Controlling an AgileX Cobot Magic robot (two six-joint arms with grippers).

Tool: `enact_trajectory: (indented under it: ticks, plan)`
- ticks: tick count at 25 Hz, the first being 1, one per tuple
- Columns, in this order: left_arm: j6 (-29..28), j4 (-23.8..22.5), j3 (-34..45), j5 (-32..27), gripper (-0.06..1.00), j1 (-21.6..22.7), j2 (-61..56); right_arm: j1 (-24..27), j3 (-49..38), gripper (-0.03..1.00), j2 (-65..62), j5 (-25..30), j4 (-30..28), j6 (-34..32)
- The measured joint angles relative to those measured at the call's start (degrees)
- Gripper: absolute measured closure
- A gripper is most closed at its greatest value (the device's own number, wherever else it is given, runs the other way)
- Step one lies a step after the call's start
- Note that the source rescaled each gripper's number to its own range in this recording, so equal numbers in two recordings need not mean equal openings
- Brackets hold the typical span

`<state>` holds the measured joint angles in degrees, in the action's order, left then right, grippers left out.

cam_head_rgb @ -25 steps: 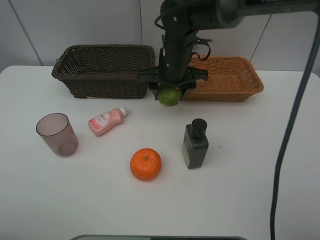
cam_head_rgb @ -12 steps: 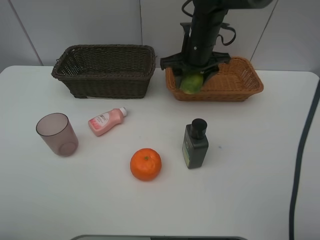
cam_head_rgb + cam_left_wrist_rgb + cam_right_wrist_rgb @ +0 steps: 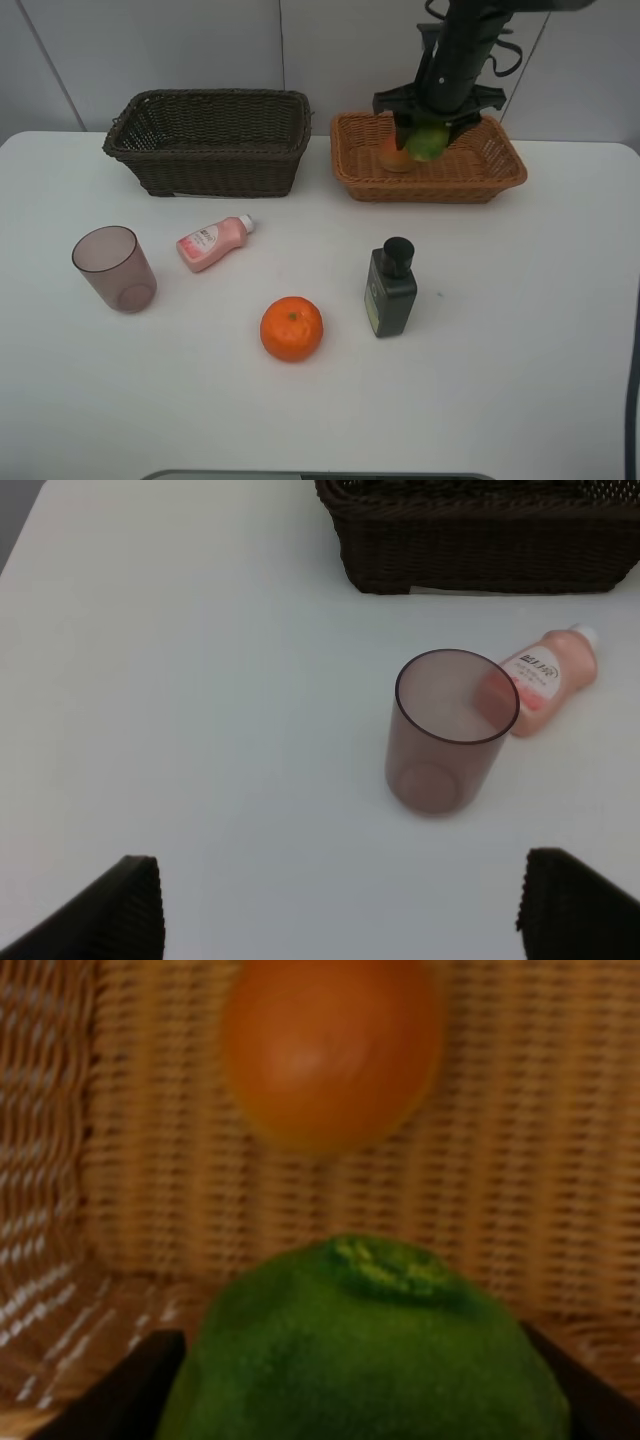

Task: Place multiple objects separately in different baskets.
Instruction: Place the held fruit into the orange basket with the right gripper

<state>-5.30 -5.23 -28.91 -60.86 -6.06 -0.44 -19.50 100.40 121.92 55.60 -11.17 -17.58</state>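
Note:
Next, my right gripper releases the green round fruit in the light orange-tan basket [image 3: 437, 156], next to the red-yellow peach.
My right gripper [image 3: 431, 133] is shut on the green round fruit [image 3: 430, 141] and holds it over the light orange-tan basket [image 3: 500, 172]; the fruit fills the lower middle of the right wrist view [image 3: 365, 1355]. The red-yellow peach [image 3: 393, 153] lies inside that basket [image 3: 60, 1180], just beside the fruit [image 3: 333, 1048]. The dark brown basket [image 3: 208, 140] stands at the back left. On the table lie the orange [image 3: 291, 328], the dark green black-capped bottle [image 3: 390, 287], the pink white-capped bottle [image 3: 213, 241] and the mauve cup [image 3: 114, 269]. My left gripper [image 3: 340, 905] is open above the table near the cup [image 3: 450, 730].
The white table [image 3: 520, 330] ends at a white wall behind the baskets. The pink bottle [image 3: 545, 675] lies between the cup and the dark basket [image 3: 480, 530]. The right arm's black cable [image 3: 636, 400] hangs along the right edge.
My right gripper has carried the green fruit to the right, from in front of the gap between the baskets to over the tan basket. The peach now shows. The table items have not moved.

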Motion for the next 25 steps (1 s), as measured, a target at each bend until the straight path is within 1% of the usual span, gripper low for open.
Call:
enact_trajectory:
  ticks: [6, 8, 16, 25]
  plan:
    - [0.0, 0.0, 0.0, 0.0, 0.02, 0.0, 0.0, 3.2, 0.0, 0.54, 0.0, -7.8, -2.9, 0.0]
    - [0.0, 0.0, 0.0, 0.0, 0.02, 0.0, 0.0, 3.8, 0.0, 0.54, 0.6, -9.4, -3.4, 0.0]
    - [0.0, 0.0, 0.0, 0.0, 0.02, 0.0, 0.0, 4.6, 0.0, 0.54, 5.8, -11.9, -4.3, 0.0]
    - [0.0, 0.0, 0.0, 0.0, 0.02, 0.0, 0.0, 5.2, 0.0, 0.54, 7.4, -14.4, -4.4, -0.5]
